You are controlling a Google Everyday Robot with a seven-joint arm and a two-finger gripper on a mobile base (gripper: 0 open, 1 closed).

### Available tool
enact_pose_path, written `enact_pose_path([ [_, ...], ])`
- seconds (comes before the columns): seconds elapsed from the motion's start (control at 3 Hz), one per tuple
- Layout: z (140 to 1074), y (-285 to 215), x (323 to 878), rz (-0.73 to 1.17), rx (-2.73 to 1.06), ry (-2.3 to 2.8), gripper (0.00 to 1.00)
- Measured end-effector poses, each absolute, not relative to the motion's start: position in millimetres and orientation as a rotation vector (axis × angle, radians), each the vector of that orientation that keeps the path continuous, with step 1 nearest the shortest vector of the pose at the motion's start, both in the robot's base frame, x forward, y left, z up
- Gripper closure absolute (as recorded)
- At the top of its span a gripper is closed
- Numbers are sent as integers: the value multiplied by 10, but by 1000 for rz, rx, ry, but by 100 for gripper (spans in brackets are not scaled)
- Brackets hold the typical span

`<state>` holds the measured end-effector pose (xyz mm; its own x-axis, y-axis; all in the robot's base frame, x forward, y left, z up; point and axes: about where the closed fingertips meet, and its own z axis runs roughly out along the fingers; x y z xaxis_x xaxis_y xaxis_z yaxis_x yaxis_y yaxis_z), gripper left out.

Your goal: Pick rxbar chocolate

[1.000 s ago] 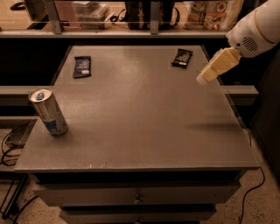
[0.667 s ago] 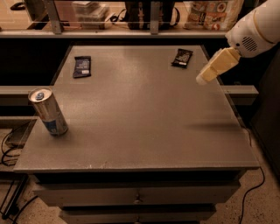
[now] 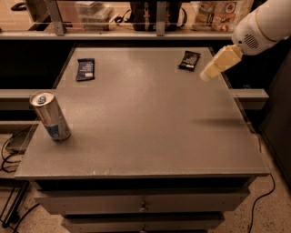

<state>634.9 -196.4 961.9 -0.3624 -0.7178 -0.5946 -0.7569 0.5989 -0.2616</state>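
Note:
The rxbar chocolate is the small black wrapper with whitish speckles near the table's far corner. Next, my gripper closes on the middle of the rxbar chocolate (image 3: pixel 189 61).
The rxbar chocolate (image 3: pixel 189 60) is a small flat black wrapper with whitish speckles. It lies on the grey table (image 3: pixel 145 118) near the far right corner. My gripper (image 3: pixel 219 64) is a cream-coloured piece on the white arm, hovering above the table's right edge, just right of the bar and apart from it. It holds nothing that I can see.
A dark navy bar wrapper with a white label (image 3: pixel 85 69) lies at the far left. A silver and blue can (image 3: pixel 50 116) stands near the left edge. A shelf with clutter (image 3: pixel 150 13) runs behind the table. Drawers (image 3: pixel 143 205) sit below the front edge.

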Motion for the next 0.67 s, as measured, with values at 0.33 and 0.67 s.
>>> enact_pose_path([
  [0.33,9503,-1976,6771,56,-1077,2159,0],
  [0.67,9390,-2010,7099,65,-986,2175,0],
])
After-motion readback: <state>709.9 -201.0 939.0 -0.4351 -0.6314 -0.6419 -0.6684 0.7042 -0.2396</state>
